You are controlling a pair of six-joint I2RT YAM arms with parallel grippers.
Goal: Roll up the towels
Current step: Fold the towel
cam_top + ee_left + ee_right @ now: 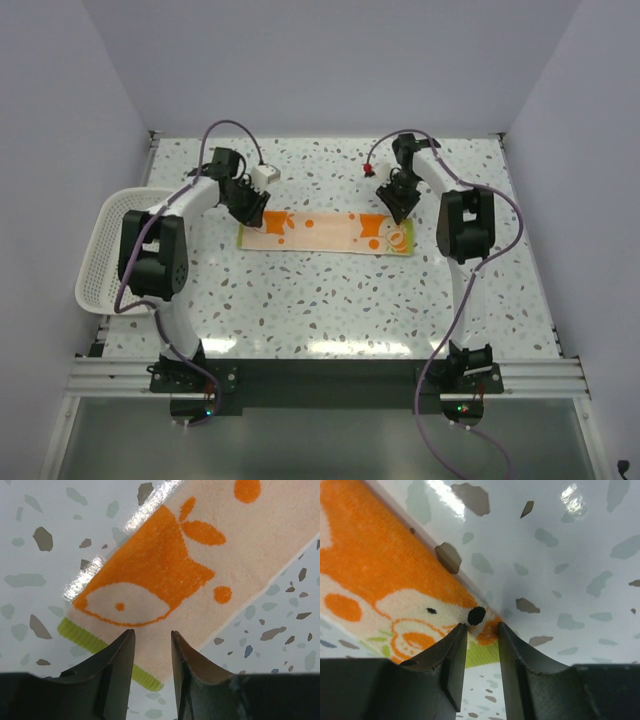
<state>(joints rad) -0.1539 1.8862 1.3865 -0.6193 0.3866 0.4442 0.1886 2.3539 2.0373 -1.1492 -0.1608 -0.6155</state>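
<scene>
The robot's right gripper is at the towel's far corner, so it should grab the towel's green part nearer its middle [410,238] before it folds that end of the towel inward.
The towel [325,232] lies flat as a long narrow strip across the middle of the table, cream with orange shapes and a green band at each end. My left gripper [252,210] is at its left end. In the left wrist view the gripper [152,636] is open, its tips just above the cloth [240,555] near the green edge. My right gripper [400,208] is at the right end. In the right wrist view the gripper [481,627] is open over the towel's far corner [370,565], with nothing between the fingers. No rolled bundle shows.
A white mesh basket [108,250] hangs over the table's left edge, beside the left arm. A small white piece is part of the left gripper's wrist. A small red piece is part of the right gripper's wrist. Walls enclose the table's left, back and right.
</scene>
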